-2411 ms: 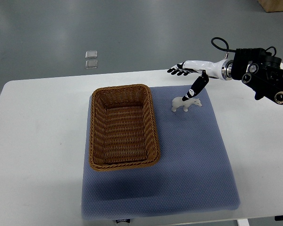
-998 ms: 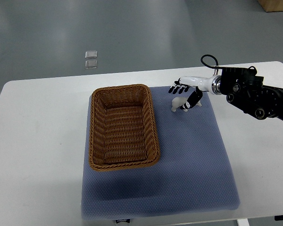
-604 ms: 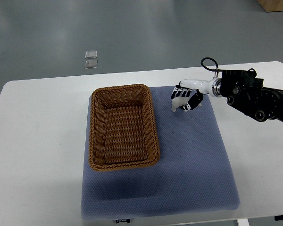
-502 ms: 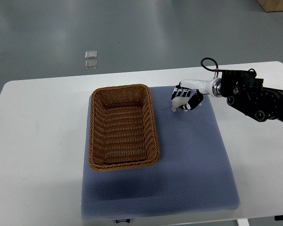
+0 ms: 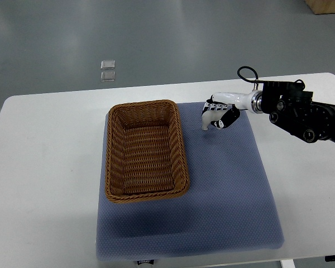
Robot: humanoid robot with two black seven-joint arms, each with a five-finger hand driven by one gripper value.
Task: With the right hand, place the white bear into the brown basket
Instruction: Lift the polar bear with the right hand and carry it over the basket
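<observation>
Next, my right gripper should let the white bear drop from above onto the brown basket's bottom (image 5: 155, 138), a little past its middle toward the far rim of the basket. The bear is now just beside the basket.
The white bear (image 5: 207, 118) is at the far right part of the blue mat (image 5: 223, 190), just right of the brown wicker basket (image 5: 146, 151). My right hand (image 5: 218, 113) comes in from the right edge and its fingers are curled around the bear, covering most of it. Only the bear's left end and a leg show below the fingers. The bear looks slightly raised off the mat. The basket is empty. The left arm is out of view.
The mat lies on a white table (image 5: 44, 167). Two small clear squares (image 5: 108, 70) lie on the grey floor beyond the table's far edge. My dark right forearm (image 5: 304, 114) lies over the table's right side.
My right hand came down from behind the bear, closed its fingers around it, and now has shifted it slightly up and left.
</observation>
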